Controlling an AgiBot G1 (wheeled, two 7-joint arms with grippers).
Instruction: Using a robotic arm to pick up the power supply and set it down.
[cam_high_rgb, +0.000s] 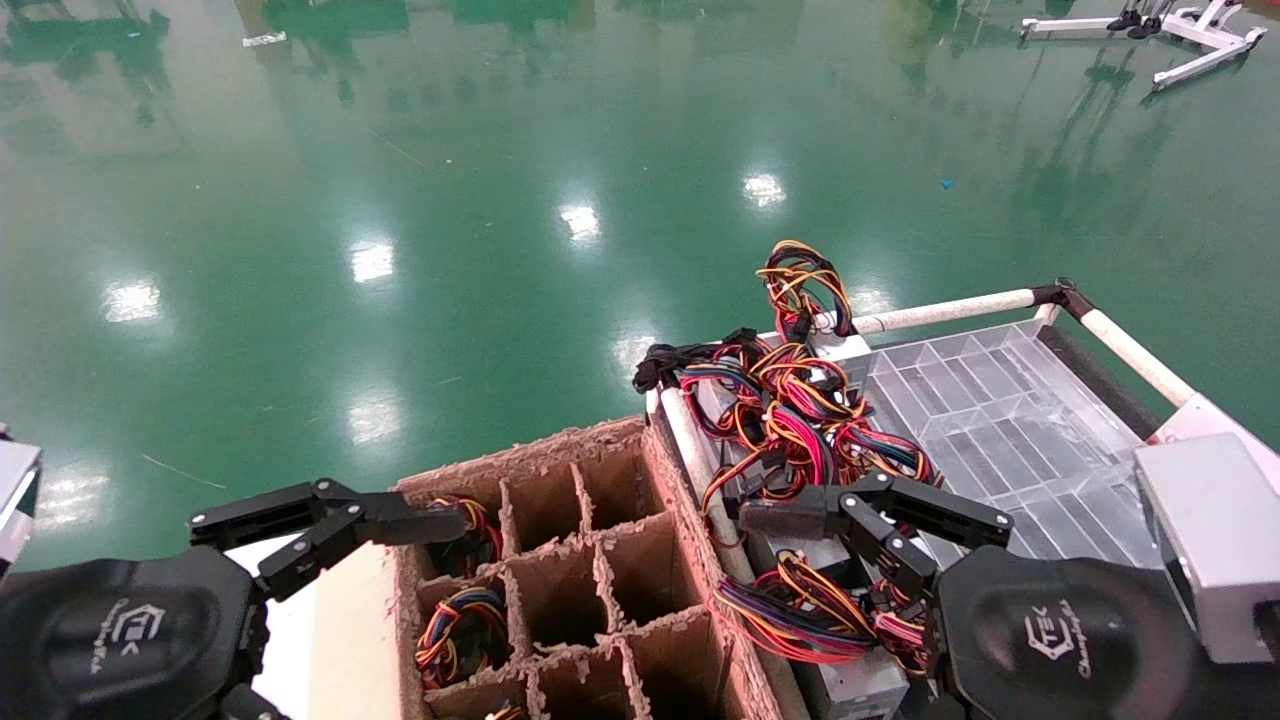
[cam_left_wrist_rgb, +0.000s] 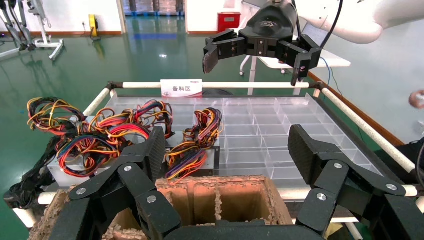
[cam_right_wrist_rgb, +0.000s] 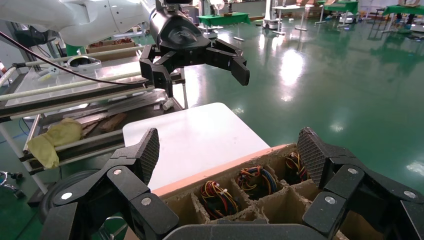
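Note:
My right gripper will next close on the nearest wire bundle (cam_high_rgb: 505, 713) (cam_right_wrist_rgb: 219, 194) in the cardboard divider box, on the power supply next to the empty corner cell.
Several grey power supplies with red, yellow and orange wire bundles lie on the left part of a clear divided tray (cam_high_rgb: 1000, 420). My right gripper (cam_high_rgb: 820, 540) hangs open above the nearest power supply (cam_high_rgb: 860, 688), touching nothing. In the left wrist view that power supply (cam_left_wrist_rgb: 210, 159) lies just past the box edge, with the right gripper (cam_left_wrist_rgb: 255, 60) high above the tray. My left gripper (cam_high_rgb: 400, 540) is open and empty over the left cells of a cardboard divider box (cam_high_rgb: 600, 560). Each wrist view shows its own gripper spread wide, the left gripper (cam_left_wrist_rgb: 227, 155) and the right gripper (cam_right_wrist_rgb: 227, 150).
The left column of box cells holds wire bundles (cam_right_wrist_rgb: 215, 195). A white pipe frame (cam_high_rgb: 950, 310) rims the tray. A white table (cam_right_wrist_rgb: 190, 135) stands beside the box, with the left gripper (cam_right_wrist_rgb: 197, 65) above it. Green floor lies beyond.

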